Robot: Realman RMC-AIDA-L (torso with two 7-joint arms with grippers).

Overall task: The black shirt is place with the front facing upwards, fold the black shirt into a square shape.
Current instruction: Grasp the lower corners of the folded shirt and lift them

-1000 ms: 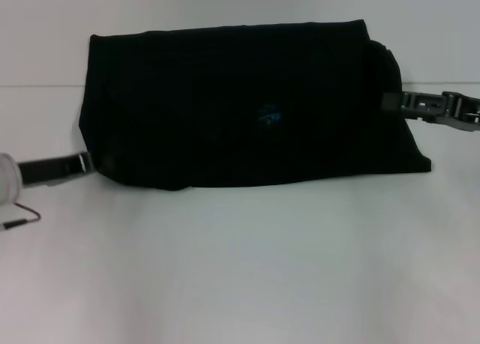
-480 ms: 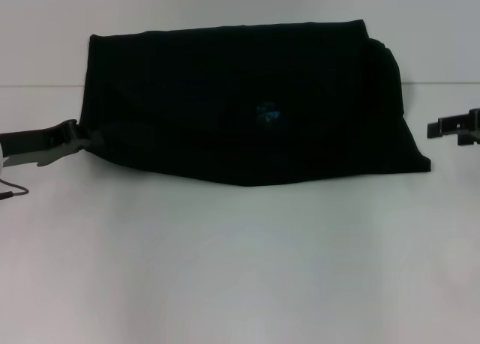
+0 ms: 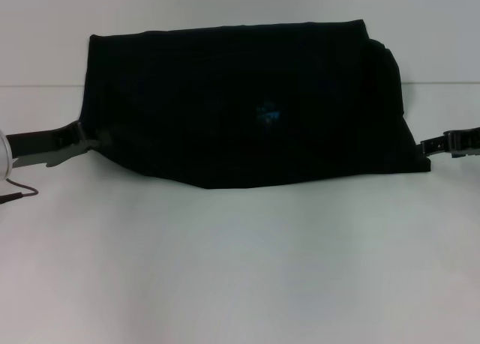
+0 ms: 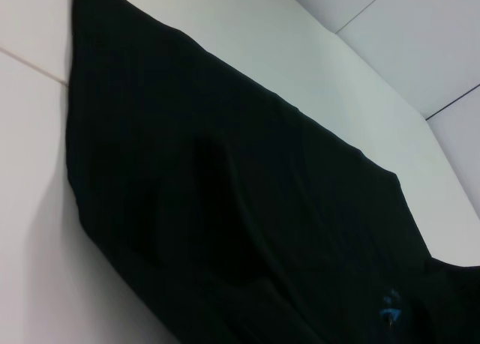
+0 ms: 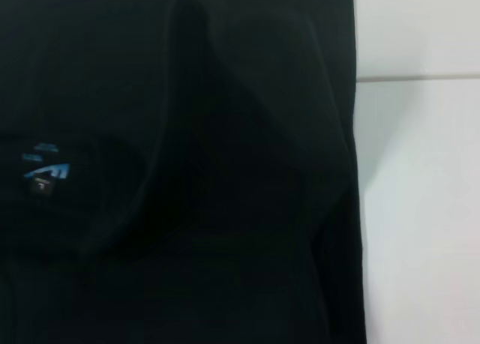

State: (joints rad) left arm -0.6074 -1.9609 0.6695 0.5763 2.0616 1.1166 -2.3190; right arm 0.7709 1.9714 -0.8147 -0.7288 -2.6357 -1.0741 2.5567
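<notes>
My right gripper needs to back off, as it meets only the black shirt's outer edge, and take the cloth further in before folding (image 3: 409, 153).
The black shirt (image 3: 240, 104) lies on the white table (image 3: 240, 269) as a wide folded band, its small blue neck label (image 3: 268, 114) showing near the middle. My left gripper (image 3: 84, 140) is at the shirt's lower left corner, touching the cloth edge. My right gripper (image 3: 426, 145) reaches in from the right and meets the shirt's right edge just above its lower right corner. The left wrist view shows the black shirt (image 4: 225, 209) and the blue neck label (image 4: 388, 314). The right wrist view is mostly filled by the black shirt (image 5: 187, 172), with the blue neck label (image 5: 45, 168).
A thin dark cable (image 3: 19, 192) hangs by my left arm at the left border. A seam (image 3: 45, 85) crosses the table behind the shirt. White tabletop stretches in front of the shirt.
My left gripper rose from below the shirt's left corner to that corner, and the lower left hem has pulled up. My right gripper drew back, then came in lower at the right edge.
</notes>
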